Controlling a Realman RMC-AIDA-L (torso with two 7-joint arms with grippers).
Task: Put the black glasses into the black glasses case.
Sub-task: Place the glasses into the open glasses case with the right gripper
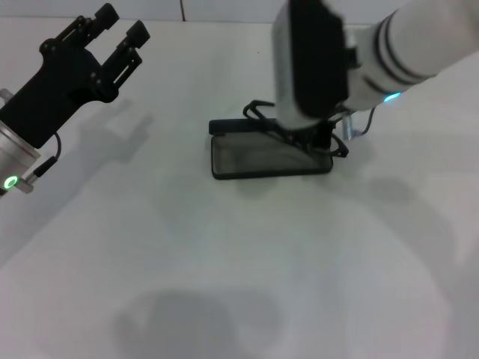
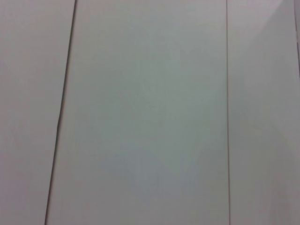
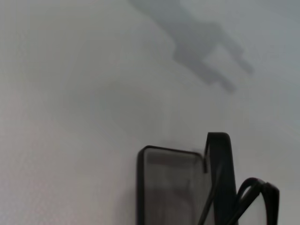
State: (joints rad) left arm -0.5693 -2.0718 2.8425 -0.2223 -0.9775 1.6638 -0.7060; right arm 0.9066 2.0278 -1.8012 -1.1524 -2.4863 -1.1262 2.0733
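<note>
My right gripper needs to let go of the black glasses on the grey lining of the open case (image 1: 262, 147), in front of the case's raised lid.
The black glasses case (image 1: 254, 161) lies open in the middle of the table, grey lining up and lid (image 1: 232, 126) raised along its far edge. My right gripper holds the black glasses (image 1: 258, 112) over the case, thin frame loops poking out on both sides of my right arm. My right gripper (image 1: 322, 138) hangs directly over the case's right end, mostly hidden under the wrist housing. The right wrist view shows the case (image 3: 168, 187) and a glasses loop (image 3: 255, 197) beside the lid. My left gripper (image 1: 123, 26) is raised at the far left, open and empty.
The white table (image 1: 239, 284) spreads out around the case, with shadows of both arms on it. The left wrist view shows only pale panels with thin dark seams (image 2: 227, 112).
</note>
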